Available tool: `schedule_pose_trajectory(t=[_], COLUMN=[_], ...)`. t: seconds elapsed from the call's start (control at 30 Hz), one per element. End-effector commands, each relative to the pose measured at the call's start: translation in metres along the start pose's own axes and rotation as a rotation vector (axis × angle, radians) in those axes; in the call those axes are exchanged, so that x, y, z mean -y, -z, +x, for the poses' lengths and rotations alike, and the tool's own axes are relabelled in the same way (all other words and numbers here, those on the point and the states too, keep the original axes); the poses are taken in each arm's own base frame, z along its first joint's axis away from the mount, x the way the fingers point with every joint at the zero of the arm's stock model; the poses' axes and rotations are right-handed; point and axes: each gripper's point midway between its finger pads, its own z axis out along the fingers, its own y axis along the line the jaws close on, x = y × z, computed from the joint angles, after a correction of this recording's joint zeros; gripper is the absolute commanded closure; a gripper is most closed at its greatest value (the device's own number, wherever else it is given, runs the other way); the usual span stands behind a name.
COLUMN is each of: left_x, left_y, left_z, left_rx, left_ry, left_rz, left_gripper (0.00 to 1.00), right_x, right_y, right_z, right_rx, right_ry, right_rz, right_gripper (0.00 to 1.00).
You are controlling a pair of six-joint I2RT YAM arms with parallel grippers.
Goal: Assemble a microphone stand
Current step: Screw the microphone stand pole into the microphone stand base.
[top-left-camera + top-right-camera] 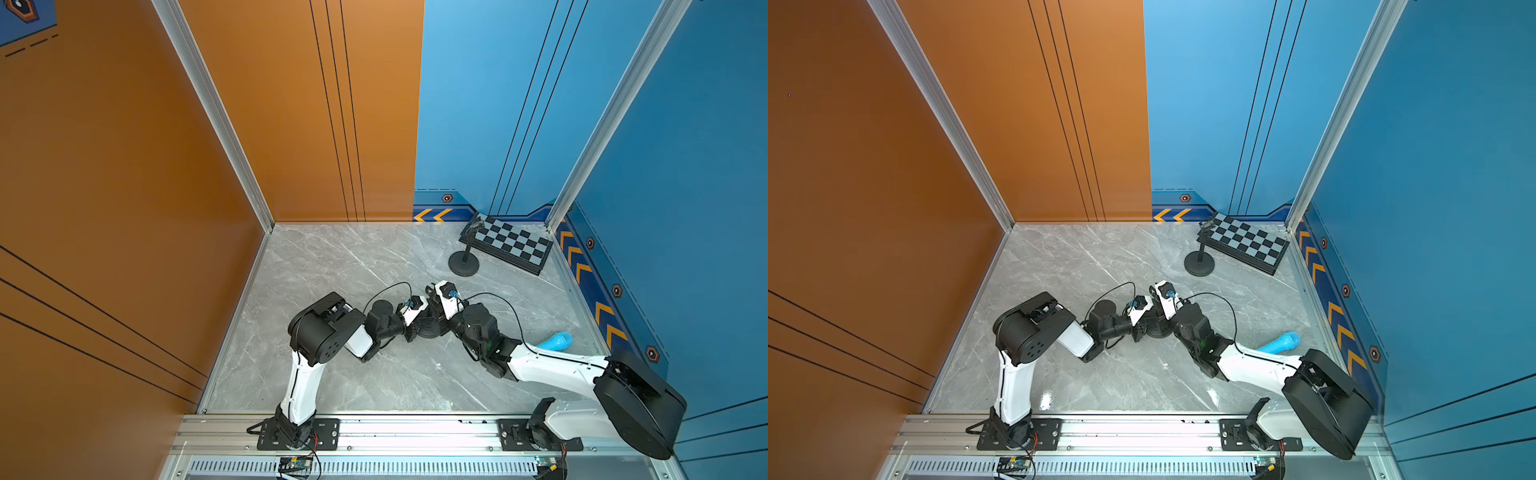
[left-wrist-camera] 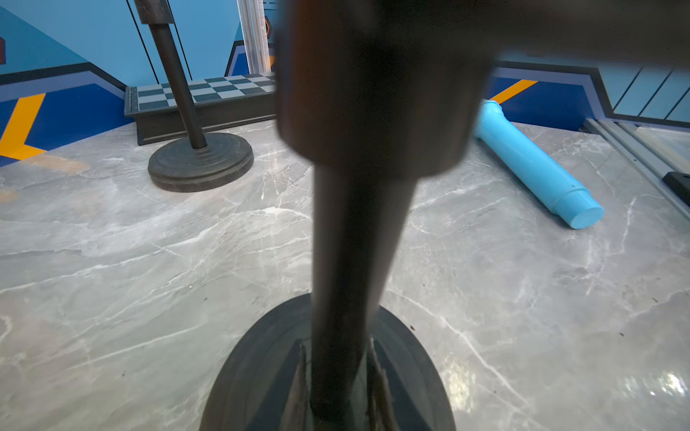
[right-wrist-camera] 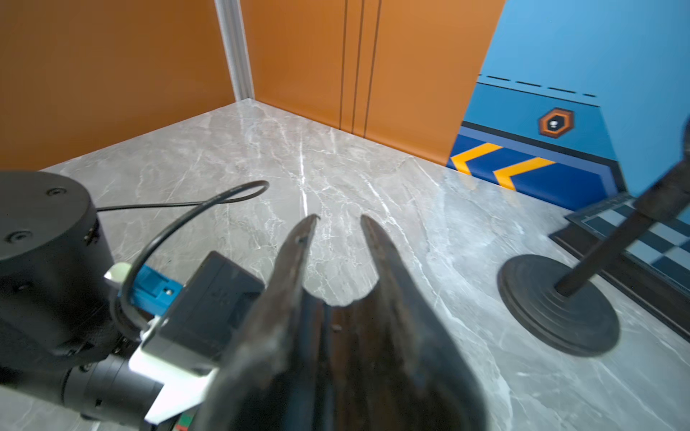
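My left gripper needs to open, rise and grip just under the collar point(image 2: 364, 192) to steady the clip's turning, because it holds the pole low, far below the clip.
A black microphone stand stands mid-table on its round base point(image 1: 428, 330), between my two arms. In the left wrist view its pole point(image 2: 351, 242) rises from the base point(image 2: 261, 373), and my left gripper point(image 2: 338, 347) is shut on the pole just above the base. The pole widens into a thick collar point(image 2: 373, 93) higher up. My right gripper point(image 1: 434, 297) is at the pole's top, shut on the black U-shaped microphone clip point(image 3: 392, 298), whose two prongs point away from the camera. The clip hides the right fingers. A blue microphone point(image 1: 557, 341) lies to the right, partly behind my right arm.
A second black stand point(image 1: 464, 262), with a clip on top, stands at the back right against a folded chessboard point(image 1: 511, 245). Orange and blue walls close in the marble table point(image 1: 332, 270). The left wrist camera and its cable point(image 3: 194, 298) sit close beside the clip.
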Motion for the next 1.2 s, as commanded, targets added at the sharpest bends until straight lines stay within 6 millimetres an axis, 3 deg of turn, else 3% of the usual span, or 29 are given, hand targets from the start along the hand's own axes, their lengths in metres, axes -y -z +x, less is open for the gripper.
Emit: schedule_pose_trajectory(t=[0.0,0.03,0.1,0.23,0.37,0.5,0.8,0.87,1.0,1.1,1.17], left_x=[-0.005,-0.005,-0.004,-0.003,0.0,0.006,0.007,0.007,0.005,0.002,0.003], left_y=[0.0,0.0,0.0,0.005,0.009,0.012,0.014,0.014,0.015,0.016,0.017], left_z=[0.002,0.002,0.003,0.006,0.009,0.011,0.017,0.018,0.017,0.017,0.017], left_rx=[-0.01,-0.01,-0.009,-0.016,-0.023,-0.027,-0.041,-0.04,-0.041,-0.041,-0.042], left_ry=[0.012,0.013,0.013,0.016,0.013,0.001,0.024,0.029,0.034,0.037,0.039], left_rz=[-0.029,-0.028,-0.017,0.0,0.021,0.048,0.056,0.059,0.047,0.036,0.036], left_gripper=[0.87,0.94,1.0,1.0,1.0,1.0,1.0,1.0,1.0,1.0,1.0], right_x=[0.026,0.021,0.007,-0.026,-0.029,-0.026,-0.021,-0.018,-0.005,0.004,0.005], right_y=[0.005,0.005,0.004,0.011,0.026,0.027,-0.003,-0.008,-0.025,-0.029,-0.025], right_z=[0.036,0.036,0.03,0.017,0.012,0.0,0.001,0.0,0.0,0.008,0.015], right_rx=[-0.094,-0.101,-0.114,-0.141,-0.205,-0.23,-0.22,-0.201,-0.161,-0.151,-0.145], right_ry=[-0.032,-0.031,-0.012,0.056,0.073,0.045,0.135,0.134,0.122,0.103,0.085], right_rz=[0.184,0.156,0.04,-0.352,-0.701,-0.893,-0.847,-0.824,-0.663,-0.537,-0.49], right_gripper=[1.0,1.0,0.87,0.62,0.56,0.56,0.57,0.63,0.88,0.96,0.96])
